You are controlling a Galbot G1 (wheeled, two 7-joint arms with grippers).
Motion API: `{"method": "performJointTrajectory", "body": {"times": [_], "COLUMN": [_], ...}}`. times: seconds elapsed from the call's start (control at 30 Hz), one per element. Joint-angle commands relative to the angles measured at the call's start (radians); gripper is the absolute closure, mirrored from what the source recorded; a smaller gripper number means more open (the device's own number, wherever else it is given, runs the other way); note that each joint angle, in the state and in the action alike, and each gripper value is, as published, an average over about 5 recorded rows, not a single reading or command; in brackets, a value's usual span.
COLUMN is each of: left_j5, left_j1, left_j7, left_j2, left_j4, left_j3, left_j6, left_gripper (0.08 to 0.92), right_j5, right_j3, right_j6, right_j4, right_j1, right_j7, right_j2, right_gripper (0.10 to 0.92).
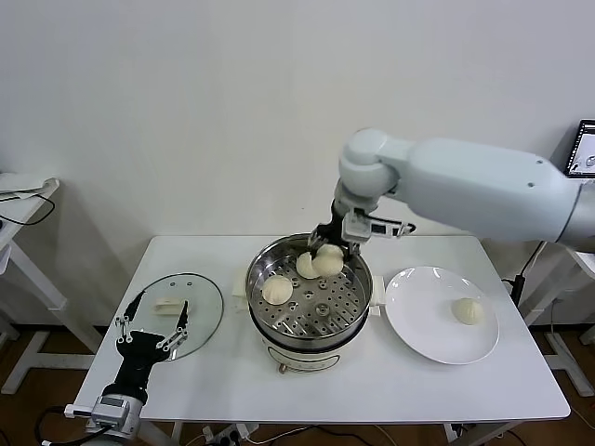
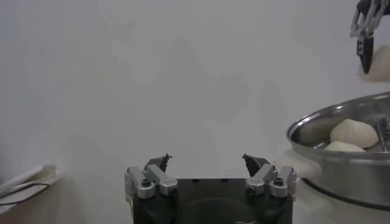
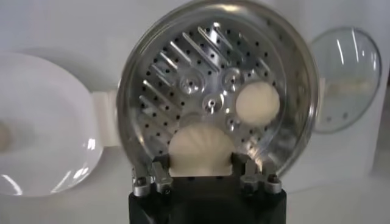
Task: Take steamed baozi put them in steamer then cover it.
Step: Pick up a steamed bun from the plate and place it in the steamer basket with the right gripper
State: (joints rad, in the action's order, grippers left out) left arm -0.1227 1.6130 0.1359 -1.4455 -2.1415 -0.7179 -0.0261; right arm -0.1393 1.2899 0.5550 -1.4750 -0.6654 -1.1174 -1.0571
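Observation:
My right gripper is going to let go of the baozi on the bare front part of the steamer's perforated tray (image 1: 298, 319) (image 3: 225, 51).
The steamer (image 1: 346, 311) stands mid-table, uncovered, with two baozi (image 1: 277, 289) (image 1: 305, 267) on its perforated tray (image 3: 183, 55). My right gripper (image 1: 330, 249) (image 3: 201, 161) is shut on a third baozi (image 1: 329, 260) (image 3: 201, 149), held just above the steamer's back part. One baozi (image 1: 468, 310) lies on the white plate (image 1: 418, 325). The cover (image 1: 200, 302), clear glass with a white handle, lies flat left of the steamer. My left gripper (image 1: 153, 327) (image 2: 207, 161) is open and empty by the cover's near edge.
A side table (image 1: 23, 200) with cables stands at the far left, and another stand (image 1: 581, 260) at the far right. Between the table's front edge and the steamer's base lies a stretch of bare tabletop.

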Motion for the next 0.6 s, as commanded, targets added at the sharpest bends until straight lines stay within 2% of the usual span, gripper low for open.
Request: {"method": "performJointTrajectory", "body": {"times": [0.03, 0.6], "left_j5": [0.001, 0.002], "left_j1": [-0.001, -0.005], "left_j7": [0.001, 0.003], "left_j2": [0.000, 0.000], "left_j4": [0.006, 0.014], "left_j3": [-0.004, -0.010], "left_j6": [-0.002, -0.004], "left_gripper": [0.177, 0.177], "right_j5": [-0.027, 0.045], "right_j3": [0.022, 0.076], "right_j6": [0.043, -0.005], "right_j4": [-0.035, -0.059], "right_j1": [0.037, 0.058], "right_j7": [0.037, 0.049], "right_j2": [-0.040, -0.089], "right_gripper": [0.355, 0.355]}}
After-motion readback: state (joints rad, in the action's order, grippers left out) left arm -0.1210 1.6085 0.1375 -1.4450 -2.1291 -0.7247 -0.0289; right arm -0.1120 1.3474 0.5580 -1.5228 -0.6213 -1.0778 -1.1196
